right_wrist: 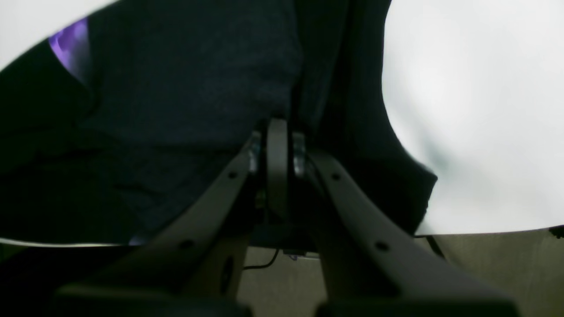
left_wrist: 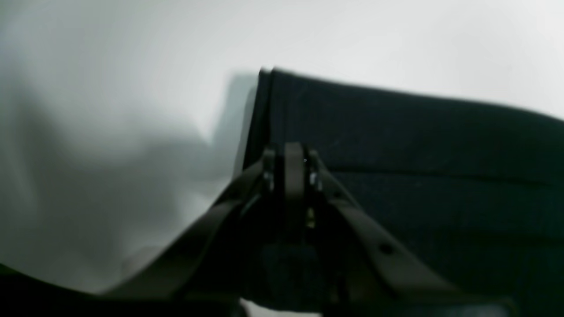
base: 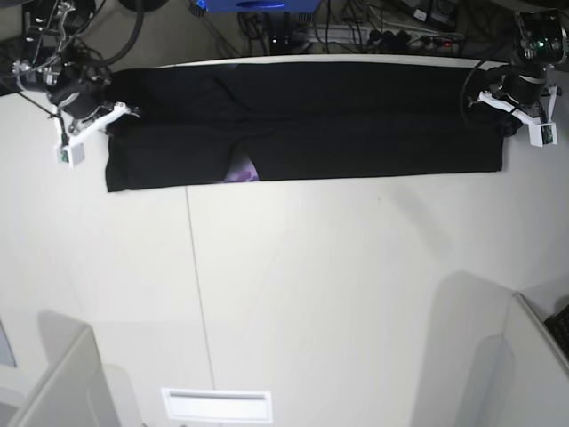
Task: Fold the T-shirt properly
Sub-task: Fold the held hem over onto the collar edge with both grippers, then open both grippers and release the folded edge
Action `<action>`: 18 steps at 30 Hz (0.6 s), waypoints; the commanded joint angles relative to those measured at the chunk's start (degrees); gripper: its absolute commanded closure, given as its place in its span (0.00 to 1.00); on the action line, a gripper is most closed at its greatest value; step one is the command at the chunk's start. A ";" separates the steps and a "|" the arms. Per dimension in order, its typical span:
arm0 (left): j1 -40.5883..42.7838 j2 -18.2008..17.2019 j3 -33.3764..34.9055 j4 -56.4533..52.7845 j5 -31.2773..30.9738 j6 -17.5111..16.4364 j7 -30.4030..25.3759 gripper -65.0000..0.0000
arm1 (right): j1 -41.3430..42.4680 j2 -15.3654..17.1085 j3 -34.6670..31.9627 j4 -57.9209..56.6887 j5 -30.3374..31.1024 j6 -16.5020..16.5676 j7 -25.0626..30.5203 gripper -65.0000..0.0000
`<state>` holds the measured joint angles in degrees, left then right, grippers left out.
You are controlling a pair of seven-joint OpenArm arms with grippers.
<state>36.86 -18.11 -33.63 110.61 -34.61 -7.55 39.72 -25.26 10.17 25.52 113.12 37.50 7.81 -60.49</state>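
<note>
My left gripper is to take the end (base: 490, 148) of the black T-shirt again to fold it over, but my grippers should drag the shirt farther outward first, as its near edge lies at the table's rim.
The black T-shirt (base: 302, 124) lies as a long folded band across the near side of the white table (base: 311, 285), toward my arms' bases. A bit of purple print (base: 240, 173) peeks from under its far edge, and shows in the right wrist view (right_wrist: 70, 44). My left gripper (base: 502, 123) is at the shirt's right end; in its wrist view it (left_wrist: 291, 160) is shut on the cloth's corner edge (left_wrist: 396, 145). My right gripper (base: 105, 120) is at the left end; in its wrist view it (right_wrist: 277, 141) is shut on the black cloth (right_wrist: 185, 88).
Cables and equipment (base: 356, 27) crowd the space behind the table's near edge. Grey panels stand at the far left (base: 53, 374) and far right (base: 516, 356). A white slotted plate (base: 216, 405) sits at the table's far edge. A seam (base: 197, 267) runs down the tabletop.
</note>
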 commanded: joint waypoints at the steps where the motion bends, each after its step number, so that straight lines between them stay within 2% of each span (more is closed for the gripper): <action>1: 0.11 -0.75 -0.35 0.82 0.02 0.04 -1.44 1.00 | 0.24 0.68 0.46 0.77 0.44 0.23 0.75 1.00; 8: 0.11 -0.75 -0.88 0.91 -0.16 0.04 -1.44 1.00 | 0.33 0.77 0.64 0.77 0.44 0.23 0.40 1.00; 9: 0.11 -0.75 -0.88 0.91 -0.07 0.04 -1.44 1.00 | 0.24 0.77 0.64 0.77 0.44 0.23 0.66 0.94; 10: 0.11 -0.75 -0.88 0.91 -0.07 0.04 -1.44 0.95 | 0.16 0.77 0.72 0.77 0.44 0.23 0.75 0.83; 11: 0.11 -0.84 -0.88 0.91 -0.07 0.04 -1.44 0.86 | 0.16 0.68 0.99 0.77 0.44 0.23 0.75 0.74; 13: 0.11 -0.84 -0.97 1.00 -0.16 0.04 -1.44 0.62 | 0.24 0.07 3.19 0.86 0.44 0.23 0.75 0.61; 14: 0.02 -0.84 -0.97 1.09 -0.25 0.04 -1.44 0.49 | 0.33 -0.55 4.24 0.95 0.44 0.23 0.84 0.60; 16: -0.07 -0.84 -0.97 1.17 -0.33 0.04 -1.53 0.32 | 0.33 -1.16 6.35 1.21 0.53 0.23 1.81 0.63; 18: -0.42 -0.66 -0.97 1.26 -0.42 0.04 -1.53 0.24 | 0.16 -1.16 6.70 1.21 0.70 0.32 4.53 0.68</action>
<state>36.23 -18.13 -34.00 110.80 -34.70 -7.53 39.46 -25.15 8.34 31.99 113.16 37.34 7.86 -56.64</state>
